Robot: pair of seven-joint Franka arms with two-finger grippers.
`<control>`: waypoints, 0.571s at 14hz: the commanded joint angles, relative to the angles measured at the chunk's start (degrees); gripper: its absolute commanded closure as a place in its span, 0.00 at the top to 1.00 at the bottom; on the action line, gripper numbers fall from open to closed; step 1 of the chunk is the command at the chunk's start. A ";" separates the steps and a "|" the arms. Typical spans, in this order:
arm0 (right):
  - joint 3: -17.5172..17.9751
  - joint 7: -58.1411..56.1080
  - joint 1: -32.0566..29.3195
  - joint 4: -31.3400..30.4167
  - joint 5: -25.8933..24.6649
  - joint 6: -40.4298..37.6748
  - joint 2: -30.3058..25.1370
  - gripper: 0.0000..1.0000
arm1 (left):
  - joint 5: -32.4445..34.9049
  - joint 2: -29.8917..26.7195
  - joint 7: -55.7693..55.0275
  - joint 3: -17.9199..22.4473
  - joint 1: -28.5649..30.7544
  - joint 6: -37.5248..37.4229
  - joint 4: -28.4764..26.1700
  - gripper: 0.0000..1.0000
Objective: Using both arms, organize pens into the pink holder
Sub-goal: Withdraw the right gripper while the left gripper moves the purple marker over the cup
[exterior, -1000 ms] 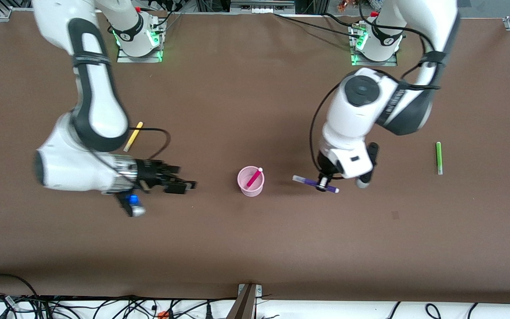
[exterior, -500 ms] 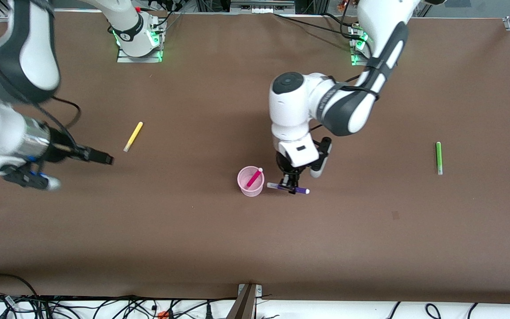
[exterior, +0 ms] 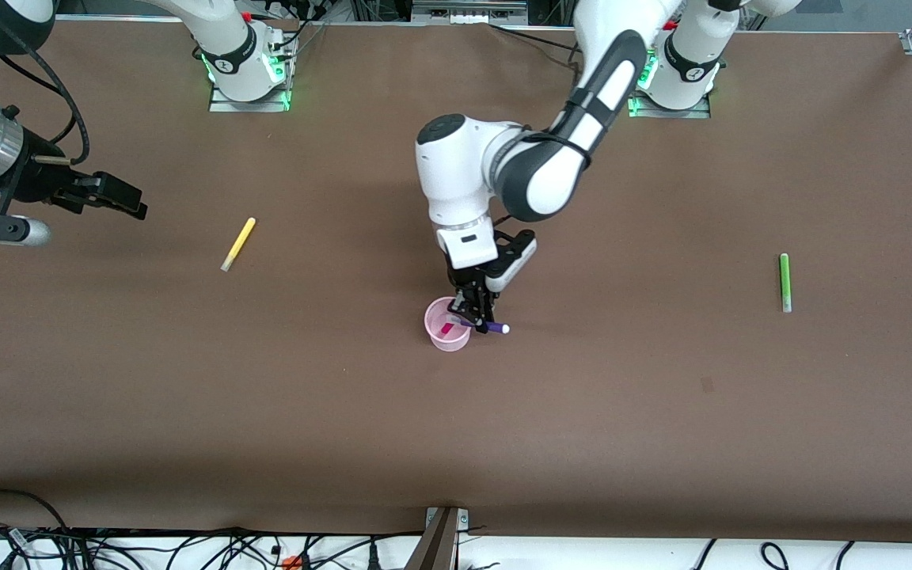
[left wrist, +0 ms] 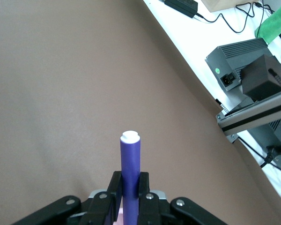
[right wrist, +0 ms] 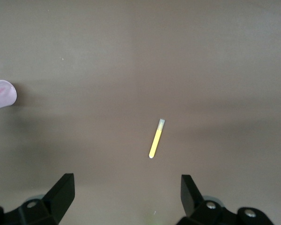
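Note:
The robot's left gripper will release the dark purple pen inside the pink holder (exterior: 445, 329), next to the magenta-pink pen.
The pink holder (exterior: 448, 326) stands mid-table with the magenta-pink pen (exterior: 447, 328) leaning inside it. My left gripper (exterior: 478, 319) is shut on the dark purple pen (exterior: 492, 326) and holds it tilted, its lower end in the holder's mouth; in the left wrist view the pen (left wrist: 130, 173) sticks out between the fingers (left wrist: 114, 194). My right gripper (exterior: 125, 199) is open and empty, up over the table at the right arm's end. The yellow pen (exterior: 238, 243) lies on the table and shows in the right wrist view (right wrist: 156, 138). The green pen (exterior: 784, 281) lies toward the left arm's end.
The brown table (exterior: 456, 427) ends in a front edge with a metal post (exterior: 442, 538) and loose cables along it. The arm bases (exterior: 246, 71) stand along the top edge. A grey box (left wrist: 250, 61) sits off the table in the left wrist view.
My left gripper carried the purple pen from beside the holder to over its rim. My right arm drew back toward its end of the table, away from the holder.

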 commanded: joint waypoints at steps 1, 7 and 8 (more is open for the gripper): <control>0.49 0.02 -0.51 -0.61 -1.11 -0.64 -1.08 1.00 | 1.88 3.22 -2.29 3.95 -3.70 -0.70 2.64 0.00; 8.69 0.37 -8.90 -1.22 -0.67 -1.43 -2.39 1.00 | 2.05 8.15 -2.29 4.30 -4.15 -0.79 8.88 0.00; 14.23 0.45 -14.26 -1.48 -0.93 -1.43 -2.74 1.00 | 2.05 8.24 -2.29 4.39 -4.49 -0.79 8.88 0.00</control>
